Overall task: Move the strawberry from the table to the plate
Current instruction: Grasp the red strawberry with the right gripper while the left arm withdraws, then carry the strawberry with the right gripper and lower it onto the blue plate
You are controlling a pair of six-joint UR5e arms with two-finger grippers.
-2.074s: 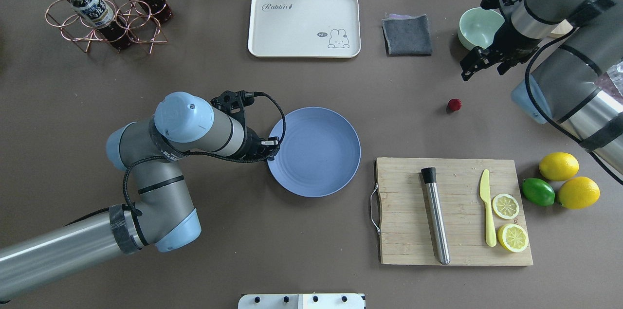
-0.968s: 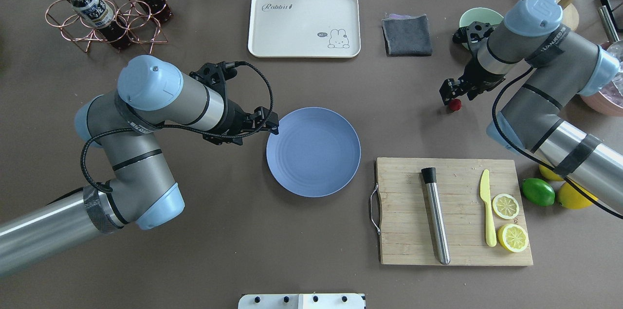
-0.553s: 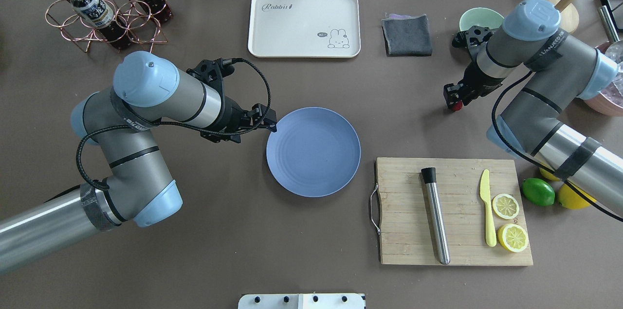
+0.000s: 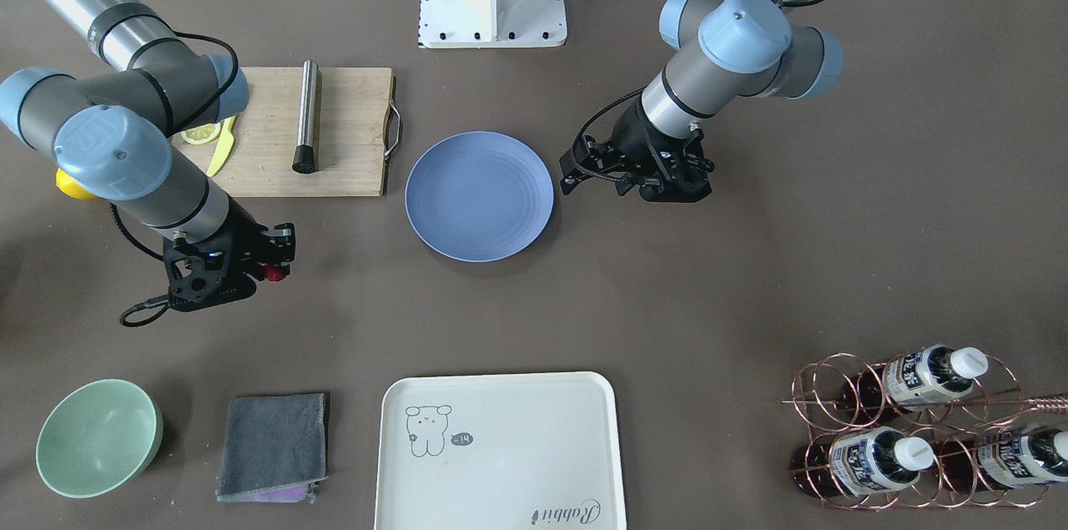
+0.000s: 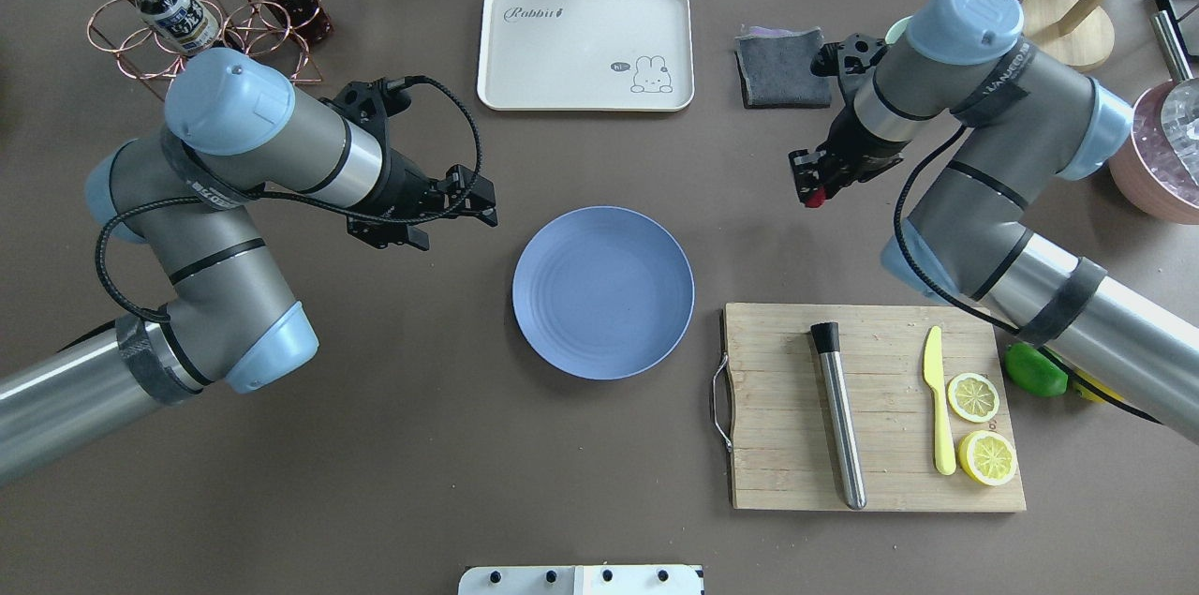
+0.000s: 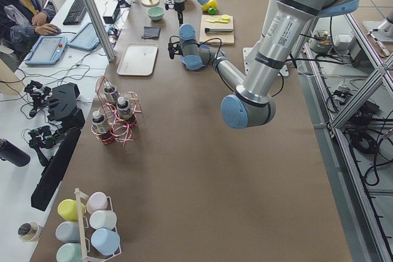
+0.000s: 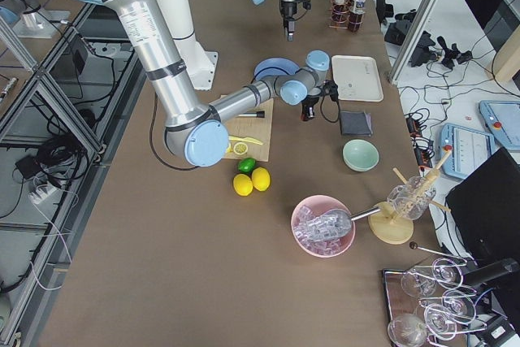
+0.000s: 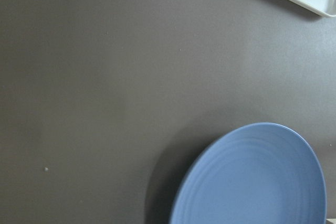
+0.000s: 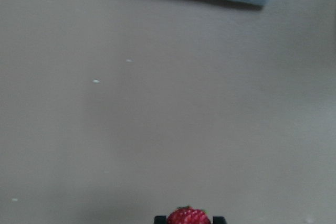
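Observation:
The robot's right gripper needs to put the strawberry down in the middle of the periwinkle-blue plate [image 4: 477, 194].
The strawberry [image 5: 815, 198] is small and dark red, pinched in my right gripper [image 5: 810, 189], which is shut on it to the right of the plate. The right wrist view shows the strawberry [image 9: 188, 216] between two black fingertips [image 9: 160, 218], with the blurred table below. From the front the strawberry [image 4: 273, 272] peeks out at the tip of the right gripper [image 4: 279, 260]. The periwinkle-blue plate [image 5: 603, 292] lies bare at the centre of the brown table [image 5: 375, 483]. My left gripper [image 5: 481, 200] hovers open just left of the plate [image 8: 252, 177], holding nothing.
A wooden cutting board [image 5: 777, 408] right of the plate carries a metal rod [image 5: 838, 417], a yellow knife [image 5: 939, 398] and lemon slices [image 5: 974, 396]. A cream tray [image 5: 585, 47] and grey cloth [image 5: 783, 68] lie at the back, a bottle rack [image 5: 197, 14] at the back left, a green bowl [image 4: 98, 436] beyond.
My right gripper dropped onto the strawberry, shut on it and carried it left towards the plate. My left arm pulled back leftwards off the plate's rim.

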